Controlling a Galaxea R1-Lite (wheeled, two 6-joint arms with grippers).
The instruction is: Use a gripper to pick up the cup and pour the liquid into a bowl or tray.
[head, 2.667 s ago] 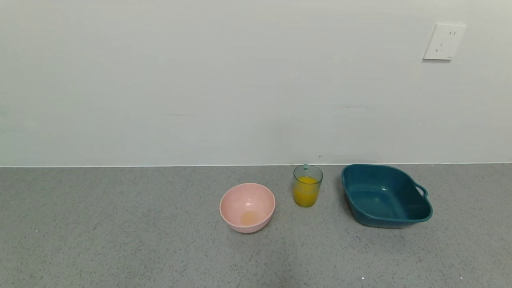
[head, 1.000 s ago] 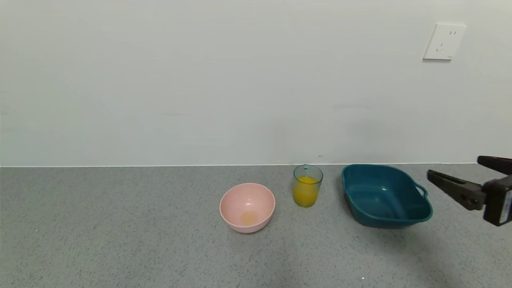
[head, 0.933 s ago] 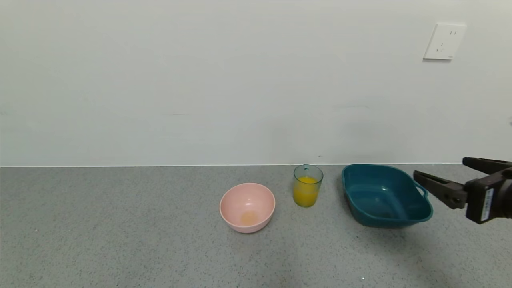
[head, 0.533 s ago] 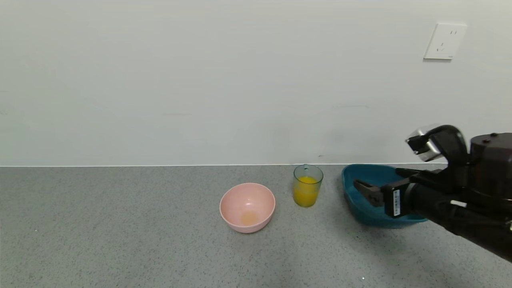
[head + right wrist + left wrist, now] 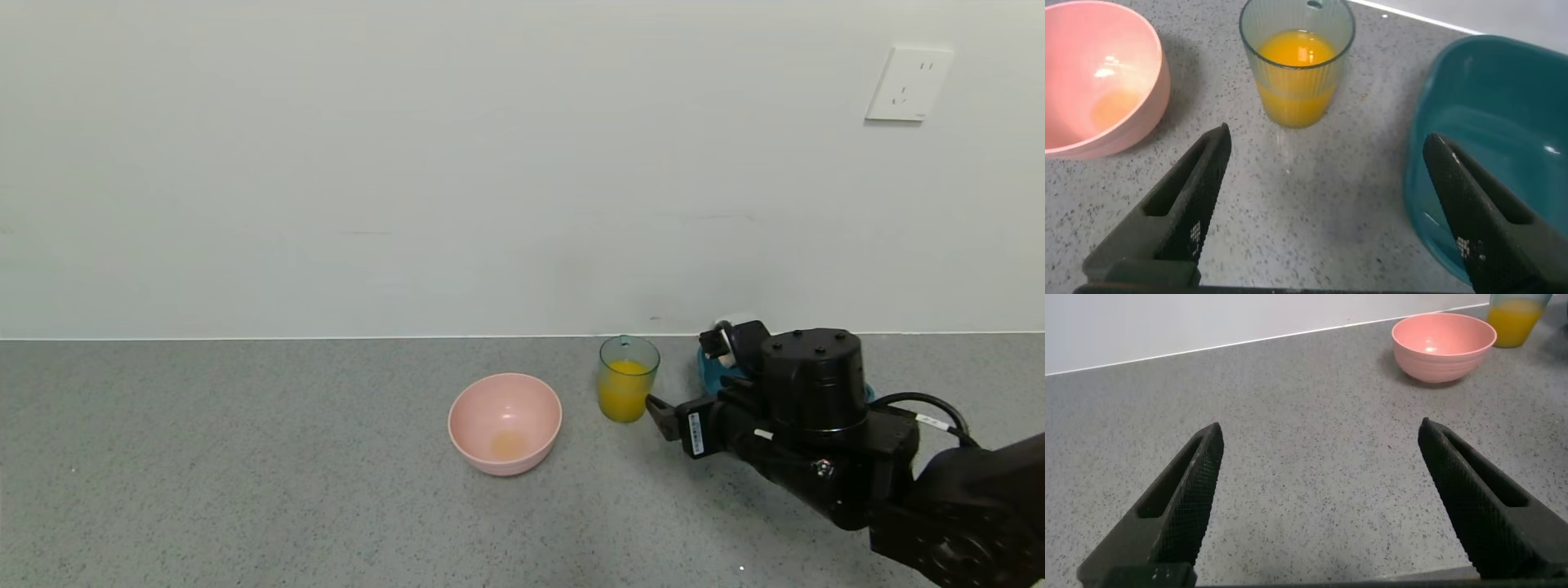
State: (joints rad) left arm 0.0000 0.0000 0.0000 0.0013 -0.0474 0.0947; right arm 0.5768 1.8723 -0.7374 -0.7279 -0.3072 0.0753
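Observation:
Next, my right gripper closes around the lower half of the cup point(image 5: 622, 397) point(image 5: 1297, 100), where the orange-yellow liquid is, below the cup's open rim.
The cup point(image 5: 627, 377) stands upright on the grey counter near the back wall, about half full of orange-yellow liquid point(image 5: 624, 397). The dark teal basin point(image 5: 707, 371) lies just right of it, mostly hidden behind my right arm. My right gripper point(image 5: 663, 402) is open and empty, low over the counter, its near finger close beside the cup's right side. In the right wrist view the cup point(image 5: 1297, 57) and the liquid point(image 5: 1294, 73) stand ahead of the gripper point(image 5: 1327, 140), beyond its fingertips, and the basin point(image 5: 1503, 147) lies behind one finger. My left gripper point(image 5: 1319, 431) is open and empty over bare counter.
A round pale pink bowl point(image 5: 504, 423) with a trace of orange in its bottom sits left of the cup; it also shows in the right wrist view point(image 5: 1094, 82) and the left wrist view point(image 5: 1443, 345). The white wall with a socket point(image 5: 908, 84) rises right behind the objects.
My right arm has come in from the right edge and moved left across the teal basin to beside the cup, staying open. The cup, bowl and basin have not moved.

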